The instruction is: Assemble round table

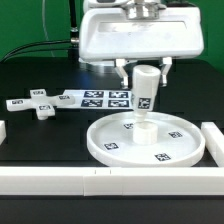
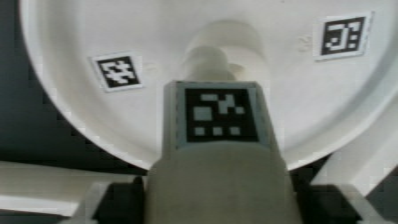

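Next, my gripper sets the post upright on the disc's middle part, a little nearer the cross-shaped piece (image 1: 127, 136). It will let go of the post there.
The large round rimmed disc (image 1: 146, 140) lies on the black table at the front right of the exterior view. The short cylinder post (image 1: 145, 92) stands upright over the disc's centre, its lower end at the raised hub (image 1: 142, 126). My gripper (image 1: 145, 72) is shut on the post's upper part. In the wrist view the post (image 2: 221, 130) with its tag runs from between my fingers (image 2: 135, 198) down to the disc (image 2: 71, 90). The cross-shaped four-arm piece (image 1: 38, 103) lies flat at the exterior view's left.
The marker board (image 1: 97, 98) lies flat behind the disc. Long white border bars run along the front (image 1: 110, 179) and the exterior view's right side (image 1: 214, 140). A small white block (image 1: 3, 130) sits at the left edge.
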`<state>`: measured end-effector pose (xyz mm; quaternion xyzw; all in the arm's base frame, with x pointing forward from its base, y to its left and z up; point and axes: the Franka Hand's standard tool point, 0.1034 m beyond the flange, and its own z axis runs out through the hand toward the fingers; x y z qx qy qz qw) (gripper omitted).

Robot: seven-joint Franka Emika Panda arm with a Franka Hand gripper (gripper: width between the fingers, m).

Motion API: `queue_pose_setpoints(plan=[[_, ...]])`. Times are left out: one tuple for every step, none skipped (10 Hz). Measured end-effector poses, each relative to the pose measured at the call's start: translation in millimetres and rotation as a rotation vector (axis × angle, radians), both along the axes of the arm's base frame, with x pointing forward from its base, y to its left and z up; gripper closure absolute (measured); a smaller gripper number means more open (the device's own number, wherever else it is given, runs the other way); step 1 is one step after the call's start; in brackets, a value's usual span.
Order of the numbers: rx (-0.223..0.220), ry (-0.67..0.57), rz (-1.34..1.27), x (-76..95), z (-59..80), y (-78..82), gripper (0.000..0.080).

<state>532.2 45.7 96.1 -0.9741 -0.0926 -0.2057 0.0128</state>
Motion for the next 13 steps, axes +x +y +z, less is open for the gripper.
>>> queue_pose_setpoints(plan=[[-0.001,-0.003,0.015,4.4,-1.2,4.8,0.0390],[-0.003,-0.001,0.015,4.2,-3.0,3.4,0.0390],[-0.003,0.000,0.015,3.7,-3.3,3.3,0.0390],[-0.003,0.001,0.015,3.6,-3.5,3.2,0.0390],[-0.004,0.001,0.017,3.4,-4.0,2.7,0.0390],[-0.012,0.003,0.031,3.1,-5.5,0.0,0.0390],[-0.015,0.002,0.037,4.7,-6.3,-0.6,0.0390],[-0.016,0.001,0.042,7.1,-7.6,-0.3,0.0390],[-0.016,0.001,0.042,7.4,-8.3,-0.3,0.0390],[-0.016,0.002,0.042,7.4,-8.4,-0.3,0.0390],[-0.016,0.003,0.041,6.5,-9.9,-0.9,0.0390],[-0.016,0.006,0.038,5.2,-13.1,-2.7,0.0390],[-0.018,-0.002,0.030,4.3,-15.9,-6.7,0.0390]])
